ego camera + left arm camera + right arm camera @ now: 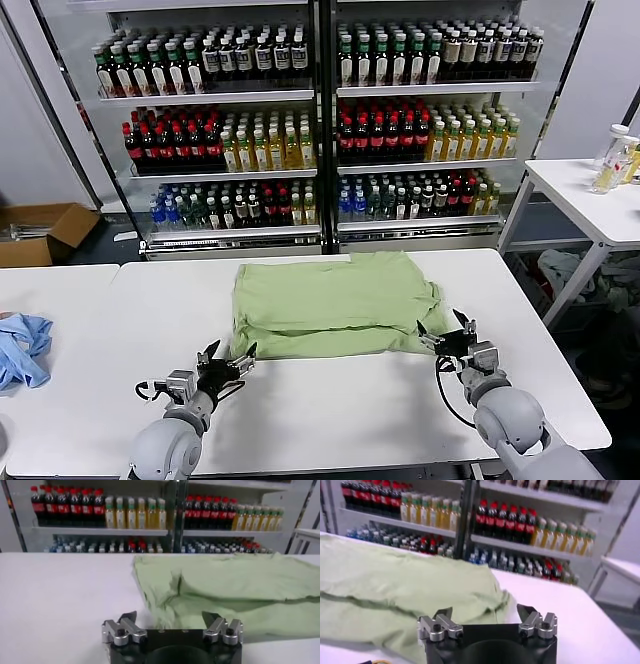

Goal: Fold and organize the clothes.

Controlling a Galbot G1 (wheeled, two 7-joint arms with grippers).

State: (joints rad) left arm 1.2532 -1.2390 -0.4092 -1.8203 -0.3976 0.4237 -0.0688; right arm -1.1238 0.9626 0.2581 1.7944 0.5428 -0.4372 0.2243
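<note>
The light green shirt reaches the table's far edge, so my left gripper and right gripper should pinch its near corners [243,341] and drag it closer before folding.
The light green shirt [330,305] lies folded in a rough rectangle on the white table [330,410], plain side up; collar, buttons and graphic are hidden. My left gripper [228,359] is open and empty, just off the shirt's near left corner. My right gripper [448,336] is open and empty at the shirt's near right corner. In the left wrist view the shirt [230,592] lies just beyond the open gripper [170,617]. In the right wrist view the shirt [395,592] lies under and beyond the open gripper [485,614].
A light blue cloth [22,348] lies on the adjoining table at the left. Drink shelves [320,120] stand behind the table. A second white table [600,200] with bottles stands at the right. A cardboard box [40,232] sits on the floor at the left.
</note>
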